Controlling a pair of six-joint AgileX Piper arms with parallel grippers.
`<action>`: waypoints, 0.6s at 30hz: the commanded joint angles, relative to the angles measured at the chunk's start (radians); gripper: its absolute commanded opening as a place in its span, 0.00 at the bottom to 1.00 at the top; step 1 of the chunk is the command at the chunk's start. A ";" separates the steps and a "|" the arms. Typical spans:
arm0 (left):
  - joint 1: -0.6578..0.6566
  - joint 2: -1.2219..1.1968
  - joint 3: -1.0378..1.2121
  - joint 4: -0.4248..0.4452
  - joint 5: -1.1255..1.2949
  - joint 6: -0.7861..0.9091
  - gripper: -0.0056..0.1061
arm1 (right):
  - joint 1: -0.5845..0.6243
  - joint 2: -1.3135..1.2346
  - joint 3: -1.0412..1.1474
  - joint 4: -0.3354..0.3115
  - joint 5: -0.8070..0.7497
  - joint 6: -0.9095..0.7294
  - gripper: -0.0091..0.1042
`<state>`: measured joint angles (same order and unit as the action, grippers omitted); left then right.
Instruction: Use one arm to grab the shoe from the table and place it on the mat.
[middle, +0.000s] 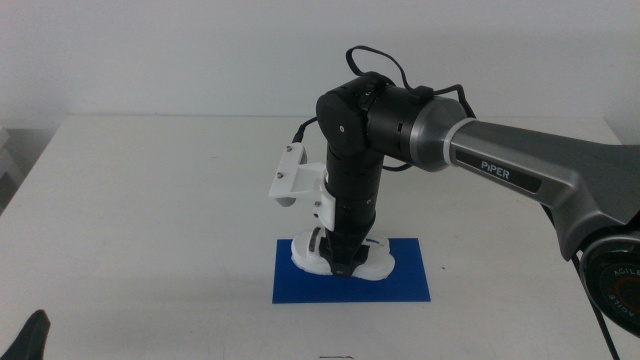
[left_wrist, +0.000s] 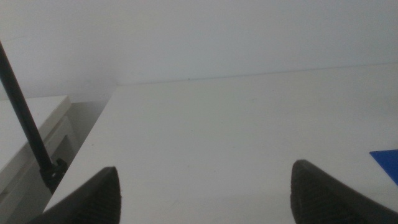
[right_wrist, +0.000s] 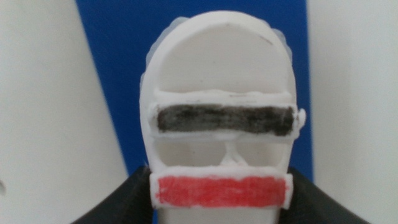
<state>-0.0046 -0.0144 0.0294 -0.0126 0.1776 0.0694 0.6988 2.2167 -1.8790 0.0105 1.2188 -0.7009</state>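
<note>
Next, my right gripper releases the white shoe at the middle of the blue mat (middle: 352, 266), lengthwise between its short edges.
The white shoe (middle: 304, 256) with a black and a red stripe is held by my right gripper just above the blue mat (middle: 402, 282), near its middle. The right arm (middle: 520, 170) reaches down from the right, and my right gripper (middle: 340, 262) stands over the shoe. In the right wrist view the shoe (right_wrist: 221, 93) fills the middle, with the dark jaws close against both its sides at the red stripe and the mat (right_wrist: 118, 74) under it. My left gripper (left_wrist: 205, 193) is open and empty, and shows only as a dark tip (middle: 35, 335) at the bottom left.
The white table (middle: 150, 220) spreads wide around the mat. A corner of the mat (left_wrist: 388, 160) shows in the left wrist view. A white cabinet (left_wrist: 31, 130) and a thin dark rod (left_wrist: 25, 118) stand beyond the table's left edge.
</note>
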 joint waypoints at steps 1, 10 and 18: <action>-0.004 -0.019 -0.003 -0.009 -0.083 -0.015 0.89 | -0.002 -0.066 -0.032 -0.047 0.080 -0.027 0.07; -0.004 -0.019 -0.003 -0.009 -0.083 -0.015 0.89 | -0.002 -0.054 -0.032 -0.072 0.078 -0.027 0.07; -0.004 -0.019 -0.003 -0.009 -0.083 -0.015 0.89 | -0.002 -0.020 -0.032 -0.081 0.077 -0.027 0.07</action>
<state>-0.0046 -0.0144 0.0294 -0.0126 0.1776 0.0694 0.6991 2.2606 -1.8799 -0.0522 1.2198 -0.7151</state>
